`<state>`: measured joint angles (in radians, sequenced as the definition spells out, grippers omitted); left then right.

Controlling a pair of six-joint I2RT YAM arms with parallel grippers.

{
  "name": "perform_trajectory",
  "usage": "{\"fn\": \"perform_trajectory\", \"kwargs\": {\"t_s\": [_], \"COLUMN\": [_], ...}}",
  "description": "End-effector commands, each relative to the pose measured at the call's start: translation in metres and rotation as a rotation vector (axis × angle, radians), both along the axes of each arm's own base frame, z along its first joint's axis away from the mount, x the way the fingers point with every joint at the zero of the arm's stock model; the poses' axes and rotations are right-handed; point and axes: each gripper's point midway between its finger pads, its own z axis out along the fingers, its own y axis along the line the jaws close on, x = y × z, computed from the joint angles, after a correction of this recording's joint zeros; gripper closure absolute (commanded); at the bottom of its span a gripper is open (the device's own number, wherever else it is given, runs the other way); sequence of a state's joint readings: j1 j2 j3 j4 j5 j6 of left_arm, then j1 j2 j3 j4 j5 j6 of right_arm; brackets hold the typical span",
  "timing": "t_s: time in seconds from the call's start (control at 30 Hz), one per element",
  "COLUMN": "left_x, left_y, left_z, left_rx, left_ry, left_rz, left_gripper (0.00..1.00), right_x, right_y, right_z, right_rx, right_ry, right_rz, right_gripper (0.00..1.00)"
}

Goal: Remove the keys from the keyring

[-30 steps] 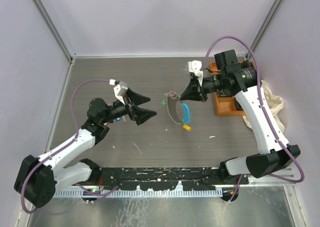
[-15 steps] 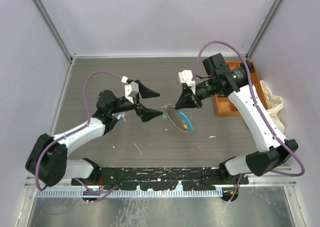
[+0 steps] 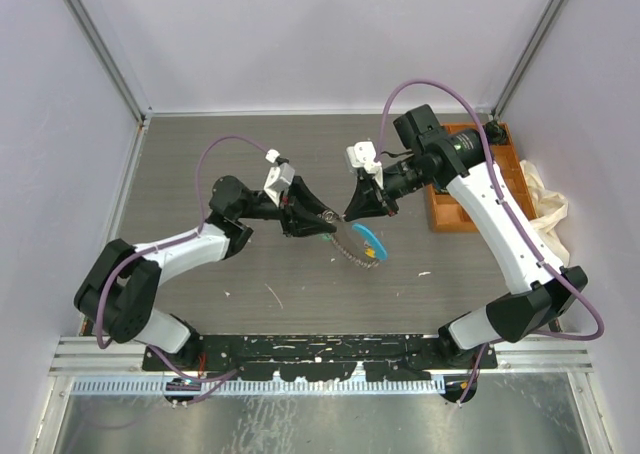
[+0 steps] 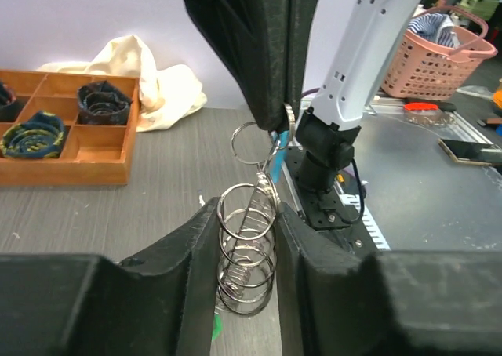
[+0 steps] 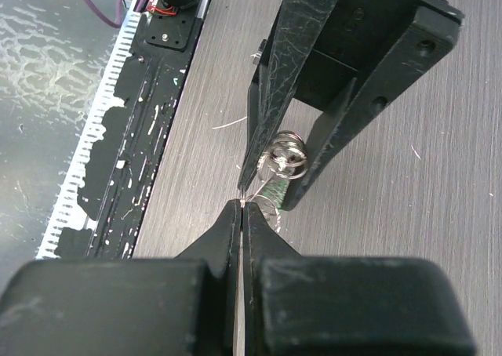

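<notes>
My right gripper should take the light-blue piece [image 3: 371, 240] to free my left gripper for the green key, which hangs below the rings in my left gripper.
The keyring hangs between my two grippers above the middle of the table. Its stack of silver rings [image 4: 247, 246] sits between my left gripper's [image 4: 248, 215] fingers, which touch it on both sides. A beaded chain [image 3: 352, 248] and a light-blue curved piece [image 3: 371, 239] dangle below. My right gripper [image 5: 242, 205] is shut on a thin wire ring at its tip, just above the left fingers [image 5: 263, 128]. One key with a green head [image 5: 274, 191] hangs under the rings; its green also shows in the left wrist view [image 4: 216, 326]. Other keys I cannot make out.
A wooden compartment tray [image 3: 455, 196] stands at the right, holding dark coiled things [image 4: 31, 132]. A cream cloth [image 3: 547, 199] lies beyond it by the right wall. A black rail [image 3: 320, 351] runs along the near edge. A pink basket [image 4: 451, 54] stands off the table.
My left gripper has moved right to the keyring and closed from wide open onto the ring stack. The right gripper carried the keyring a little left and stayed shut.
</notes>
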<state>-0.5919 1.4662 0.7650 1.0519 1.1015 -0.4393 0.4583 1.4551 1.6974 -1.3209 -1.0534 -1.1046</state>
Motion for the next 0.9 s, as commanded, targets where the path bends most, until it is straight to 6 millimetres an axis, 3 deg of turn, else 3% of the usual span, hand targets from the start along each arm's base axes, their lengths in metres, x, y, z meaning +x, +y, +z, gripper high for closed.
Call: {"fn": "perform_trajectory", "kwargs": {"t_s": [0.0, 0.13, 0.2, 0.53, 0.67, 0.7, 0.73, 0.77, 0.87], "left_x": [-0.016, -0.018, -0.017, -0.005, -0.007, -0.009, -0.010, -0.011, -0.019], "left_y": [-0.004, -0.005, -0.005, 0.005, 0.008, 0.007, 0.007, 0.006, 0.001], "left_z": [0.020, 0.018, 0.020, 0.022, 0.012, 0.011, 0.011, 0.010, 0.010], "left_rx": [-0.050, -0.056, -0.071, -0.107, -0.068, -0.059, -0.054, -0.052, -0.045], "left_ry": [-0.053, -0.028, -0.018, 0.168, 0.166, 0.157, 0.151, 0.148, 0.119], "left_rz": [-0.088, -0.091, -0.075, 0.125, 0.151, 0.143, 0.134, 0.126, 0.088], "left_gripper": [0.74, 0.86, 0.99, 1.00, 1.00, 0.99, 0.89, 0.70, 0.59], "right_x": [-0.006, -0.006, -0.004, 0.025, 0.021, 0.019, 0.018, 0.016, 0.013], "right_y": [0.004, 0.004, 0.004, 0.002, 0.003, 0.004, 0.005, 0.006, 0.007], "right_z": [0.021, 0.021, 0.020, 0.015, 0.015, 0.016, 0.016, 0.016, 0.015], "right_rx": [0.059, 0.058, 0.055, 0.032, 0.046, 0.055, 0.059, 0.063, 0.070], "right_ry": [-0.043, -0.042, -0.036, 0.001, 0.029, 0.037, 0.047, 0.056, 0.072], "right_rz": [0.033, 0.028, 0.020, -0.147, -0.133, -0.124, -0.116, -0.110, -0.097], "right_gripper": [0.99, 0.99, 0.99, 0.99, 0.99, 0.99, 0.99, 0.99, 0.99]}}
